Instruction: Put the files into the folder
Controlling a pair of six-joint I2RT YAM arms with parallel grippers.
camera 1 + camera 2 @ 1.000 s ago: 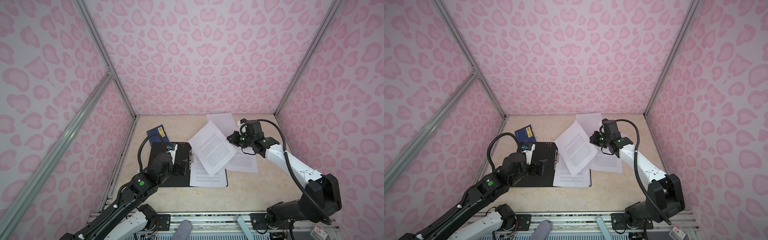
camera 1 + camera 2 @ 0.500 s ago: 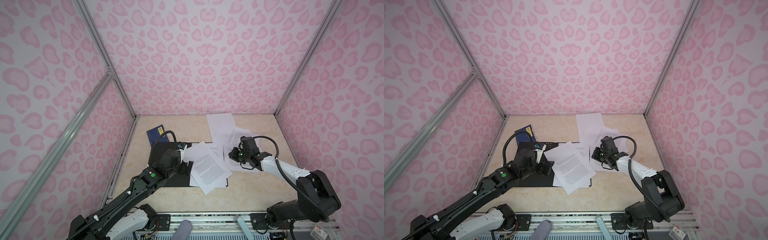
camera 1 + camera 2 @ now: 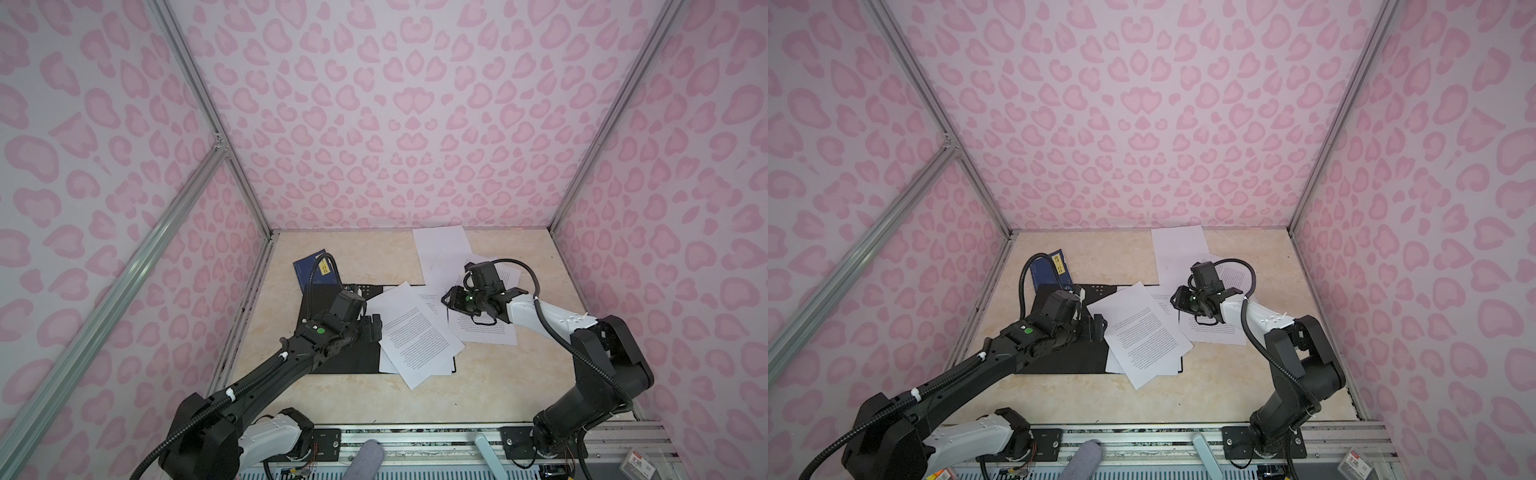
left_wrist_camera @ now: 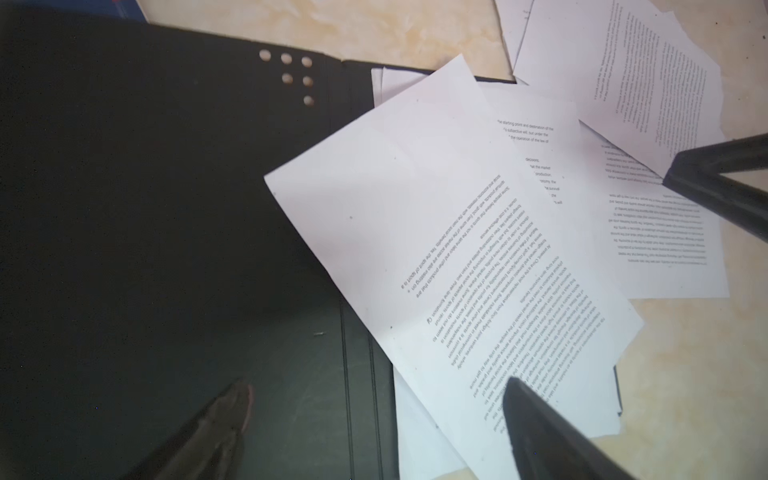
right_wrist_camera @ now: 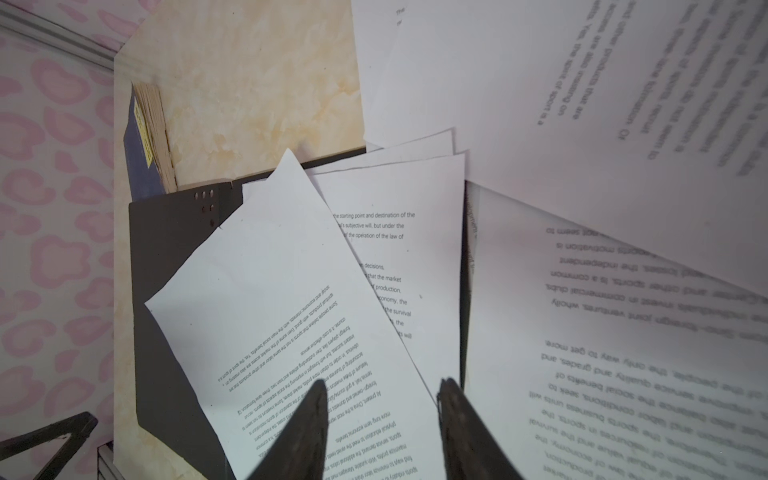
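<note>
My left gripper should go next to the skewed printed sheet's long edge [image 3: 381,328] [image 4: 345,292] next to the folder's spine and close there.
The folder [image 3: 332,361] lies open on the table, black inside up, also seen in the left wrist view [image 4: 166,208]. A skewed printed sheet [image 3: 415,336] of the files rests across the folder's right half, on other sheets, with one corner past the front edge. My right gripper [image 5: 383,382] hovers open over that sheet's edge, nothing between its fingers; in both top views it sits low at the sheet's right side [image 3: 451,299]. My left gripper [image 4: 378,384] stands open above the folder's spine [image 3: 375,328]. More files [image 3: 484,332] lie on the table to the right.
A small dark-blue booklet [image 3: 311,270] with a yellow label lies behind the folder's left corner. Loose sheets [image 3: 440,245] reach back to the rear wall. Pink patterned walls close in the table on three sides.
My right gripper came down and left with a lifted sheet, laid it askew on the folder, and its jaws have parted off it. My left gripper moved slightly toward the spine.
</note>
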